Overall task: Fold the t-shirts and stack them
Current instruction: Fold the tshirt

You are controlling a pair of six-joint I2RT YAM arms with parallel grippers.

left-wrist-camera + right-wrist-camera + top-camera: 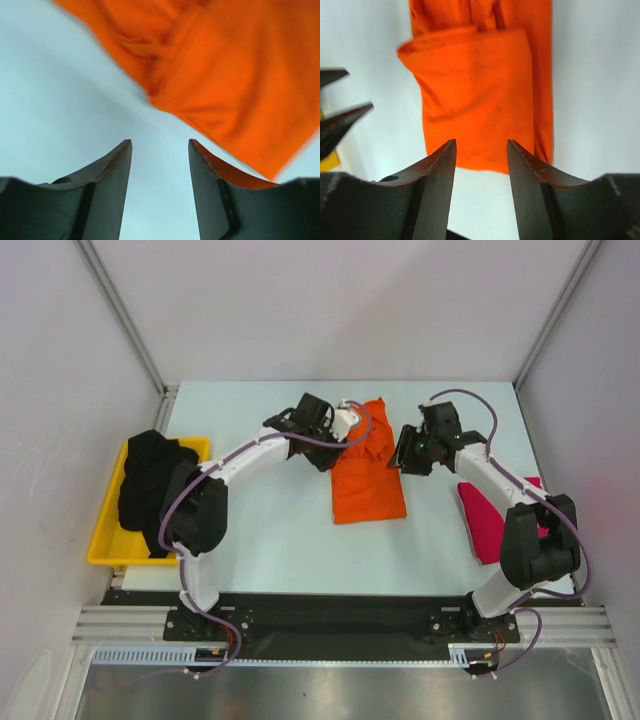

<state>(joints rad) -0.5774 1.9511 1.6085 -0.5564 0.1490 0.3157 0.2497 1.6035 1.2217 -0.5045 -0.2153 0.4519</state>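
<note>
The robot's right gripper should close on the near corner [403, 515] [544, 156] of the orange t-shirt, on the side toward the magenta t-shirt.
The orange t-shirt [368, 470] lies partly folded in the middle of the table. It also shows in the left wrist view [225, 75] and in the right wrist view [480, 100]. My left gripper [328, 452] is open and empty at the shirt's far left edge, well above the table [160, 142]. My right gripper [405, 456] is open and empty at the shirt's right edge [481, 142], with the folded cloth just ahead of its fingertips. The black t-shirt [150, 480] lies bunched in the yellow tray. The magenta t-shirt [488, 515] lies at the right, partly under my right arm.
The yellow tray [105, 540] stands at the table's left edge. White walls with metal posts close in the far side and both sides. The left gripper's fingertips [340, 120] show at the left edge of the right wrist view.
</note>
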